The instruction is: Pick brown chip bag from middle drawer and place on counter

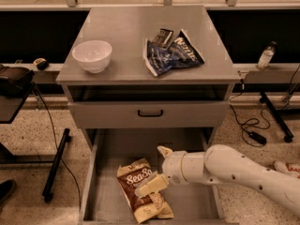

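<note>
Next, my gripper grips the brown chip bag at the middle of the brown chip bag (141, 182), between its far end and its near end.
The brown chip bag (132, 178), with white "SeaSa" lettering, lies flat on the floor of the pulled-out middle drawer (192, 205), left of centre. My gripper (150, 170) reaches in from the right on the white arm and is low over the bag, open. One cream finger (152, 185) lies across the bag's middle and the other (164, 150) points up beyond the bag's far edge. The bag rests on the drawer floor, not lifted. The counter (126, 27) is the grey top of the cabinet above.
A white bowl (92, 55) stands at the counter's left front. A blue chip bag (172, 54) lies at its right. The drawer front with a black handle (150, 112) above is shut. A black stand (56, 163) is on the floor at left, cables at right.
</note>
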Motion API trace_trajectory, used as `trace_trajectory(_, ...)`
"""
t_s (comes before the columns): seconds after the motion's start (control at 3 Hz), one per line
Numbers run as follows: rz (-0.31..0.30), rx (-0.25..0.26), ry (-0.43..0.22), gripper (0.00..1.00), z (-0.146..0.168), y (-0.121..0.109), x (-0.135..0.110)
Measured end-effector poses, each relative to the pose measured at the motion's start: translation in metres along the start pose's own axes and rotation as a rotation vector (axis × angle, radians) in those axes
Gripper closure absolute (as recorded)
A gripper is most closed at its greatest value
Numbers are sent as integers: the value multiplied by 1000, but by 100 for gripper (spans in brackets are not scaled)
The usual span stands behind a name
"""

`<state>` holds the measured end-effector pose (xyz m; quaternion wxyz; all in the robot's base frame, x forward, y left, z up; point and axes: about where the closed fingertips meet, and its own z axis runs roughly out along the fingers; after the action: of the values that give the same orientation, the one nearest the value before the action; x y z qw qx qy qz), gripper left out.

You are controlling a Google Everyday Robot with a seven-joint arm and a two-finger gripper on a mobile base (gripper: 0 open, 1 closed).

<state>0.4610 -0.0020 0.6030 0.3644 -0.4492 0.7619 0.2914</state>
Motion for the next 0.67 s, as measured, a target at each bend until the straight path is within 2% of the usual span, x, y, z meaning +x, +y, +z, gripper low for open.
trace_trajectory(0.33,41,1,39,0,27,-13,30)
trace_trajectory(0.67,99,11,100,0,72,-25,75)
